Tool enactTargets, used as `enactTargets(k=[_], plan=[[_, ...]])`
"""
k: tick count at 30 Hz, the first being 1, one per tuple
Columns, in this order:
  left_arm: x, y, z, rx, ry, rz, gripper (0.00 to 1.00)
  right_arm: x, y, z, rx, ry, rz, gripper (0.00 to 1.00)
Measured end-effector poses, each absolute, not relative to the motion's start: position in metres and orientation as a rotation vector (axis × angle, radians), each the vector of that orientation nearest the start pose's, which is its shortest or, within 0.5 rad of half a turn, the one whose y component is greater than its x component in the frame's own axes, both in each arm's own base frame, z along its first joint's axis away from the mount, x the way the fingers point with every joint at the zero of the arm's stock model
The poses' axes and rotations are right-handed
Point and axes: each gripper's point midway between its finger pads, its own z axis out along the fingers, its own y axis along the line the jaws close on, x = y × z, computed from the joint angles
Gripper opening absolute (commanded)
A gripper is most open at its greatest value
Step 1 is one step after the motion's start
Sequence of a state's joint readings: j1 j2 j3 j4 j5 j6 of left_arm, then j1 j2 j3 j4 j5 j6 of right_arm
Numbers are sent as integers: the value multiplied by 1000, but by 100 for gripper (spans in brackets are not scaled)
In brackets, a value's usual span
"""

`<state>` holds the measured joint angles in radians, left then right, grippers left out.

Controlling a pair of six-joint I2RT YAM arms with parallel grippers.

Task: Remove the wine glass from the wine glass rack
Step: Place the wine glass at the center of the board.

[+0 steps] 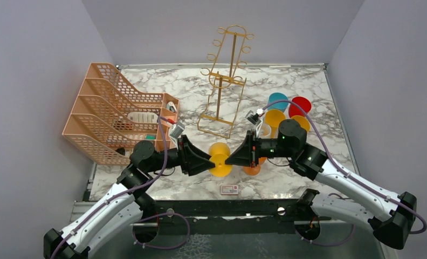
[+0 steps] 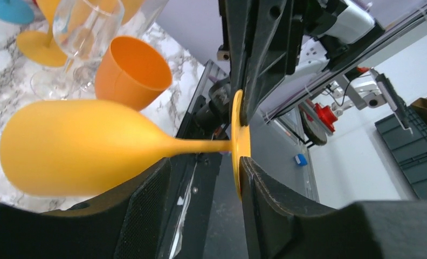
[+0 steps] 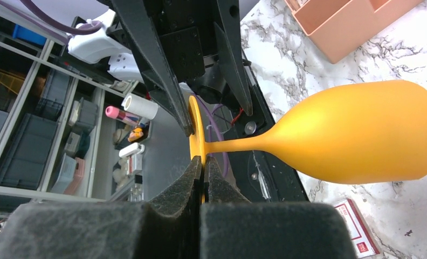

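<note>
My right gripper is holding the wine glass by its foot. So my left gripper will grab the opposite edge of the foot before my right gripper takes the bowl [image 1: 219, 148].
A yellow wine glass [image 1: 220, 157] hangs tilted, bowl lower than foot, above the table's front middle, between both grippers. Its bowl [image 3: 362, 135] points obliquely down and its round foot [image 3: 196, 129] faces obliquely up. My right gripper [image 3: 203, 162] is shut on the rim of that foot. My left gripper [image 2: 203, 167] is open, one finger on each side of the foot [image 2: 237, 135], astride its rim. The gold wire wine glass rack [image 1: 226, 81] stands at the back middle with no glass on its hooks.
A peach mesh organiser [image 1: 114, 113] fills the left side. Several coloured glasses [image 1: 287, 108] and a clear glass [image 2: 84, 27] cluster at the right. An orange glass [image 1: 253, 168] sits under my right gripper. A small card [image 1: 229, 189] lies near the front edge.
</note>
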<state>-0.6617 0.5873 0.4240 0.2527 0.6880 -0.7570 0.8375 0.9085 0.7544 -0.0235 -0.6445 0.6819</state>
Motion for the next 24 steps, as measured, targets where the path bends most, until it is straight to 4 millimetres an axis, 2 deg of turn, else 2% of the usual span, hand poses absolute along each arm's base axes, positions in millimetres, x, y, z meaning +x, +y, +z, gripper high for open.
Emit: enactTargets(k=[3, 6, 14, 21, 23, 24], plan=[[105, -253, 255, 572, 1706, -1588, 51, 106, 306, 276, -704, 1904, 1594, 1], [102, -251, 251, 577, 1733, -1593, 45, 107, 307, 274, -708, 1906, 1591, 1], [97, -259, 243, 614, 1791, -1603, 38, 109, 310, 267, -711, 1931, 1581, 1], [90, -267, 241, 663, 1799, -1606, 11, 111, 312, 261, -716, 1948, 1575, 1], [89, -268, 240, 669, 1798, -1603, 1, 111, 312, 260, -721, 1953, 1579, 4], [89, -268, 240, 673, 1798, -1602, 0, 110, 312, 260, -723, 1952, 1580, 7]])
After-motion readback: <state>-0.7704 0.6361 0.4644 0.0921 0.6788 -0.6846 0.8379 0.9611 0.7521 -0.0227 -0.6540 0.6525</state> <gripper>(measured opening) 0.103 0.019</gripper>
